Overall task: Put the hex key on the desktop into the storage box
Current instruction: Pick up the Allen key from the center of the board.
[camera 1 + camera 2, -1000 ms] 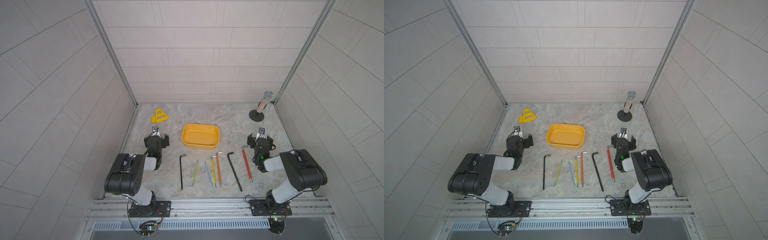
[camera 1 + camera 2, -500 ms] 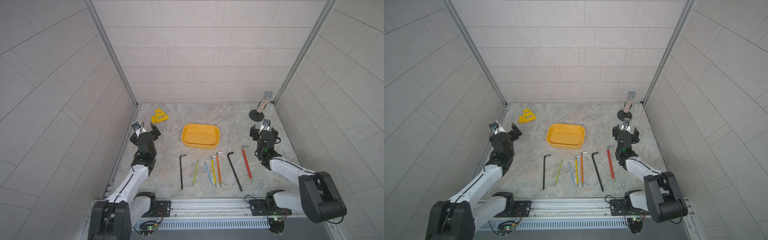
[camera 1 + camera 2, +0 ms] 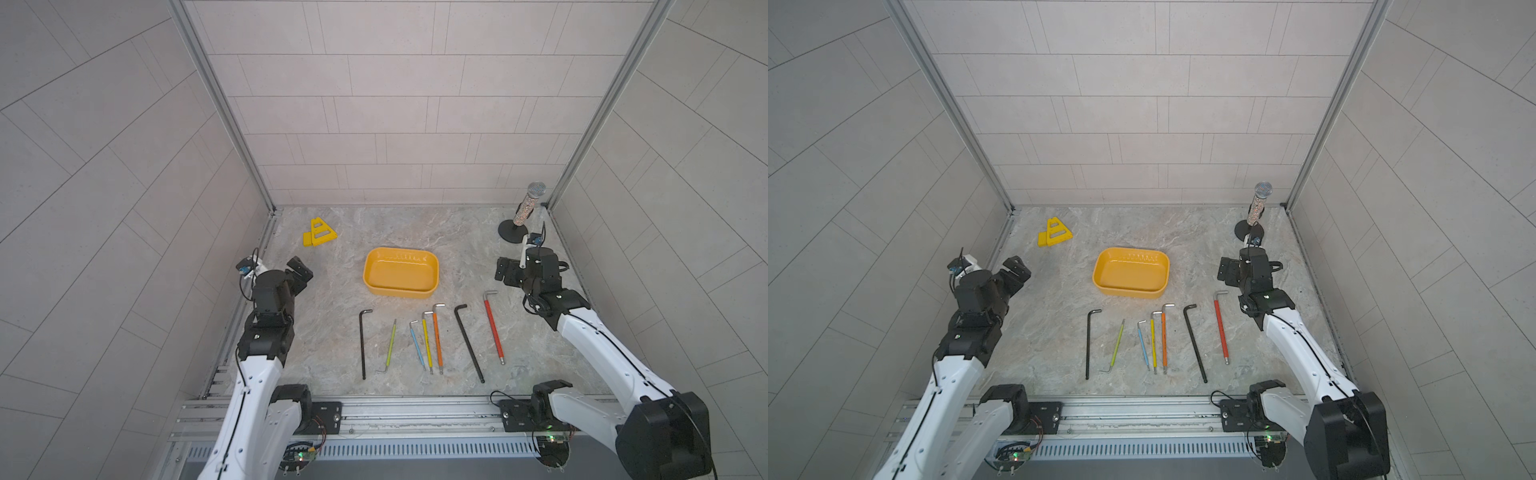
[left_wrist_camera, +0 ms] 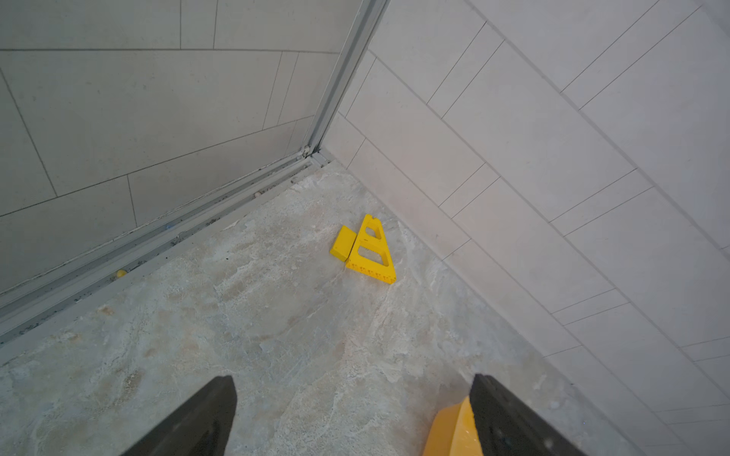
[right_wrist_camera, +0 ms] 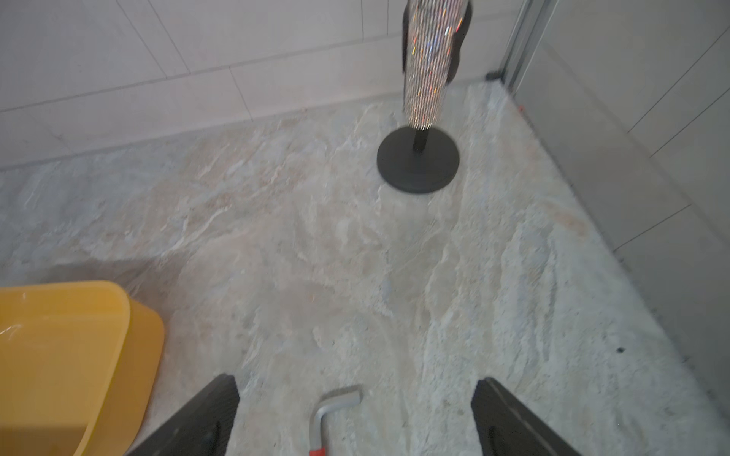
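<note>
The right gripper should next move to the middle of the red hex key's long arm [image 3: 494,328], next to the thick black hex key, and close there.
Several hex keys lie in a row on the desktop [image 3: 332,340], from a black one [image 3: 364,345] to a red one [image 3: 493,328] at the right. Behind them stands the storage box [image 3: 399,293], holding nothing. My right gripper [image 3: 513,274] is open, just beyond the red key's bent end [image 5: 328,414], which shows between its fingers in the right wrist view; the box wall [image 5: 146,347] is to one side. My left gripper [image 3: 302,271] is open over bare desktop left of the box, whose corner [image 4: 454,430] shows by one finger.
A small yellow triangular bracket [image 3: 318,233] lies at the back left. A glittery microphone on a black round stand [image 3: 521,216] stands at the back right, close behind my right gripper. Tiled walls close three sides; a metal rail [image 3: 395,409] runs along the front.
Both arms have unfolded from a tucked pose and stretched out, lifting the grippers toward the back. The keys and the box have not moved.
</note>
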Controlling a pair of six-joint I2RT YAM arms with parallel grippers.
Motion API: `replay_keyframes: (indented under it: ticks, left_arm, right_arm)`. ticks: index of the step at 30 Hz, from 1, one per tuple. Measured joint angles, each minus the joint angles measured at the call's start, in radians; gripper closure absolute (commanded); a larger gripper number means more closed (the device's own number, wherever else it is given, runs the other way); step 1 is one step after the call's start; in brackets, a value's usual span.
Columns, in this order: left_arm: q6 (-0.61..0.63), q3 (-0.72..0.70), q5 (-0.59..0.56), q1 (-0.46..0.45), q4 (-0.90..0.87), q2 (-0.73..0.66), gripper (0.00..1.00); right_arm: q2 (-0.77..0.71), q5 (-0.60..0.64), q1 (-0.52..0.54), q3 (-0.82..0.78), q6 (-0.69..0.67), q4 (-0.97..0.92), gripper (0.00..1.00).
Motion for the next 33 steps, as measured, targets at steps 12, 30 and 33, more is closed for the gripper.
replay_keyframes:
  ticks: [12,30,33]
  left_arm:
    - [0.024,0.279,0.467,0.021,-0.253,0.454,0.00]
    - [0.005,0.180,0.512,0.022,-0.347,0.297,0.00]
    - [0.000,0.182,0.562,0.022,-0.344,0.377,0.00]
  right_arm:
    - [0.047,-0.132,0.000,-0.048,0.130,-0.192,0.09]
    - [-0.101,-0.175,0.008,-0.079,0.176,-0.413,0.24]
    - [-0.131,-0.175,0.032,-0.083,0.178,-0.428,0.26]
